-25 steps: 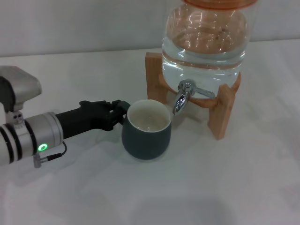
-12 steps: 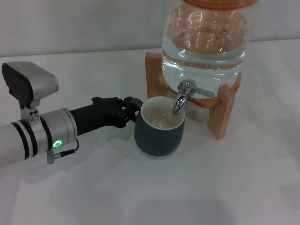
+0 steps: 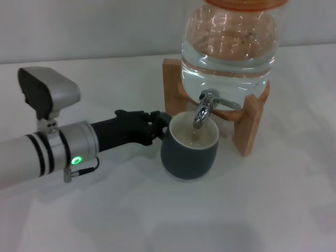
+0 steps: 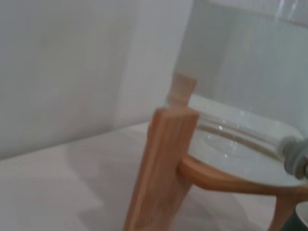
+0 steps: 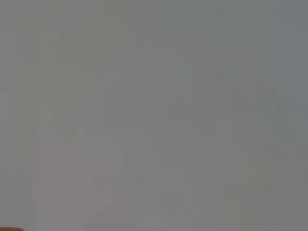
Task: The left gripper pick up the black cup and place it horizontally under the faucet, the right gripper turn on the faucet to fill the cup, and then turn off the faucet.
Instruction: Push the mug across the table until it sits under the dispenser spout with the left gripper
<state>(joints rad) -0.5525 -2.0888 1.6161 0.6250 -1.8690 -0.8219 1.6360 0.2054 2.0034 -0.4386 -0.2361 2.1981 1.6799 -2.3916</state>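
Observation:
I need to release the black cup from my left gripper on the white table (image 3: pixel 196 177) in front of the wooden stand, under the spout.
In the head view the dark grey cup (image 3: pixel 190 151) is held upright just above the white table, its cream inside open upward, right under the spout of the chrome faucet (image 3: pixel 205 109). My left gripper (image 3: pixel 159 125) reaches in from the left and is shut on the cup's handle side, which its fingers hide. The faucet sits on the clear water jar (image 3: pixel 229 44), its lever pointing right. The left wrist view shows the wooden stand (image 4: pixel 166 168) and the jar (image 4: pixel 245 72) close up. My right gripper is out of view; the right wrist view shows only a blank grey surface.
The water jar rests on a wooden stand (image 3: pixel 247 123) at the back right of the table. The white tabletop (image 3: pixel 157 215) stretches bare in front of the cup and to the right of the stand. A pale wall lies behind.
My left gripper has carried the cup to the right, from left of the spout to directly beneath it. The faucet lever has not moved.

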